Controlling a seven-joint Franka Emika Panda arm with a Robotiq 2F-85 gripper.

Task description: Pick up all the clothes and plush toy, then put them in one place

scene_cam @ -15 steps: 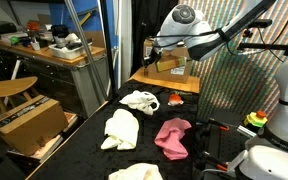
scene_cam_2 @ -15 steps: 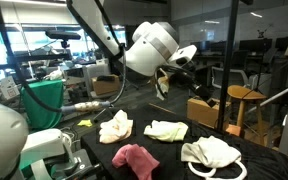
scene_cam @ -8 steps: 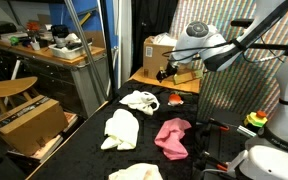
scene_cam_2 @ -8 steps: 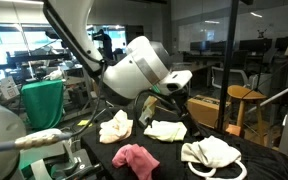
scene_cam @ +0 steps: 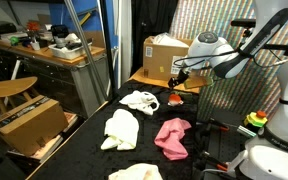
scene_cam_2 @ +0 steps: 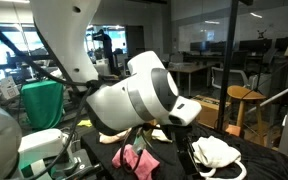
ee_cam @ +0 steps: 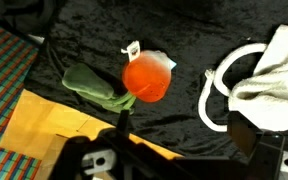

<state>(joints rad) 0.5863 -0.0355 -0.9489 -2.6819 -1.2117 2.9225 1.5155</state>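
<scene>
The plush toy's orange-red body (scene_cam: 174, 99) (ee_cam: 147, 79) is beside its green leaves. I should move my gripper there next and close it on that body.
An orange-red plush toy (ee_cam: 147, 77) with green leaves lies on the black cloth-covered table (ee_cam: 174, 30); it also shows in an exterior view (scene_cam: 175, 99). My gripper (ee_cam: 189, 125) is open and empty, hovering above the toy, as an exterior view (scene_cam: 177, 77) shows. A white garment with a strap (scene_cam: 139, 100) lies beside the toy and shows in the wrist view (ee_cam: 269, 65). A cream cloth (scene_cam: 121, 128), a pink cloth (scene_cam: 173, 136) and another white cloth (scene_cam: 136, 172) lie nearer the front. In an exterior view the arm hides most of the table; the pink cloth (scene_cam_2: 134, 160) and a white garment (scene_cam_2: 216, 152) show.
A cardboard box (scene_cam: 164, 55) stands on a wooden board (scene_cam: 149, 80) at the table's far end. A wooden chair (scene_cam: 9, 90) and another box (scene_cam: 24, 125) stand on the floor beside it. A striped screen (scene_cam: 224, 110) borders one side.
The arm has swung across and down toward the far end of the table, so the gripper now hangs over the plush toy. The clothes have not moved.
</scene>
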